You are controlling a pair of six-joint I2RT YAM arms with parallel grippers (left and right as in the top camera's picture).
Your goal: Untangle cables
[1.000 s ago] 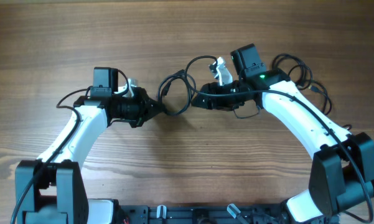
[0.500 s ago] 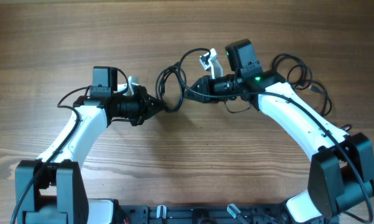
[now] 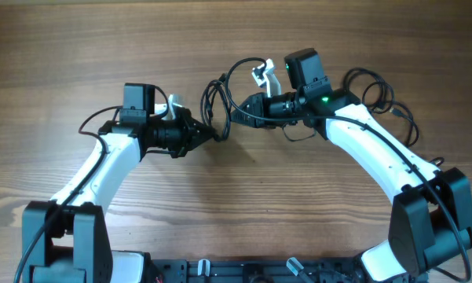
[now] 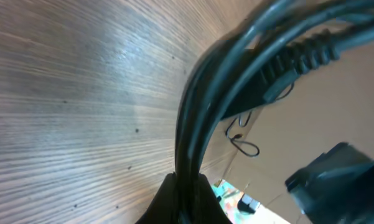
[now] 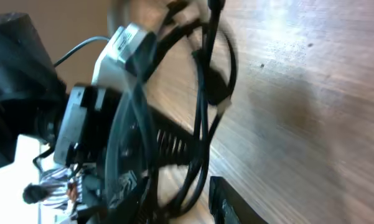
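The cables hang in tight, bunched loops next to my left gripper, so my right gripper will close on a cable [image 3: 226, 123] and pull it away from my left gripper to spread the loops apart.
A bundle of thin black cables [image 3: 213, 100] hangs in narrow loops between my two grippers at the table's middle. My left gripper [image 3: 212, 135] is shut on the bundle's lower end. In the left wrist view the cords [image 4: 199, 112] rise from the shut jaws [image 4: 187, 186], with a ribbed plug [image 4: 289, 62] above. My right gripper [image 3: 236, 112] grips the loops from the right. In the right wrist view the cords [image 5: 205, 93] pass between its fingers [image 5: 187, 200], lifted off the wood. More thin black cables [image 3: 381, 96] lie loose behind the right arm.
The wooden table [image 3: 236, 204] carries both white arms. The left arm's wrist [image 5: 81, 124] fills the left of the right wrist view, close to the right gripper. The arms' bases [image 3: 236, 271] stand along the near edge.
My right gripper moved up and left with the cables, pulling the wide loop narrow and tall. My left gripper then shifted slightly right and up, still shut on the bundle.
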